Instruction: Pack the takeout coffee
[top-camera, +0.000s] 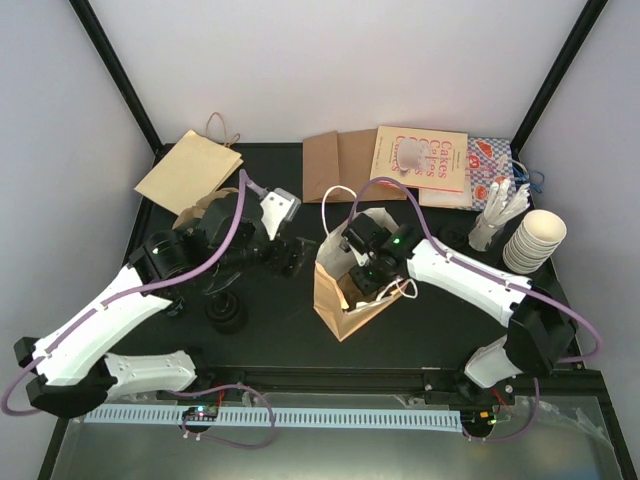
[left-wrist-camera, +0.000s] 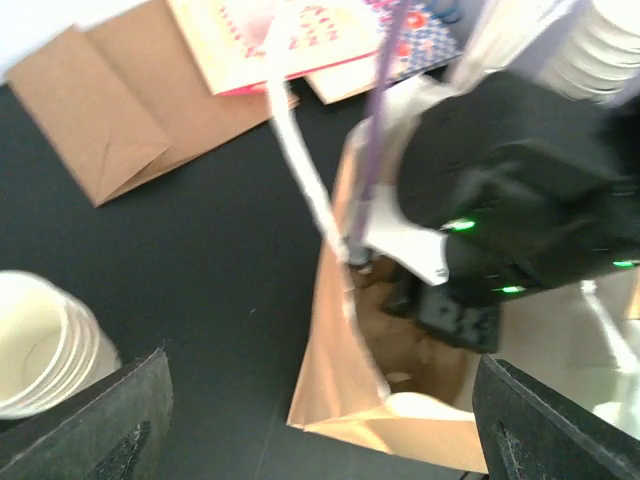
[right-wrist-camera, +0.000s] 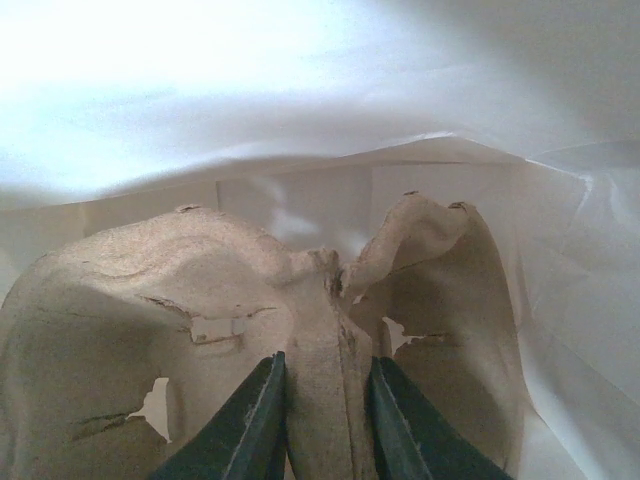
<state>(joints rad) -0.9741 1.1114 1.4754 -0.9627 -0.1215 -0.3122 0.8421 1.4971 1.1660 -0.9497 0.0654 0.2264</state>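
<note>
The tan paper bag has a white handle. My left gripper should close near it on the tan paper bag's top edge (top-camera: 318, 263) (left-wrist-camera: 366, 350), on the side facing that gripper.
The tan paper bag (top-camera: 333, 298) stands open at mid table; it also shows in the left wrist view (left-wrist-camera: 340, 330). My right gripper (top-camera: 362, 282) reaches down inside it. In the right wrist view it (right-wrist-camera: 325, 365) is shut on the middle ridge of the brown pulp cup tray (right-wrist-camera: 150, 300), inside the bag's pale walls. My left gripper (top-camera: 283, 257) hovers just left of the bag, wide open and empty (left-wrist-camera: 322, 362). A round black lid-like thing (top-camera: 226, 312) stands by the left arm; I cannot tell if a white cup is under it.
Flat brown bags (top-camera: 190, 170) (top-camera: 335, 165) and a printed cake bag (top-camera: 420, 160) lie at the back. A stack of lidless white cups (top-camera: 535, 240) stands at the right, by a white bundle (top-camera: 497, 215). Another cup stack (left-wrist-camera: 40, 340) sits near my left gripper.
</note>
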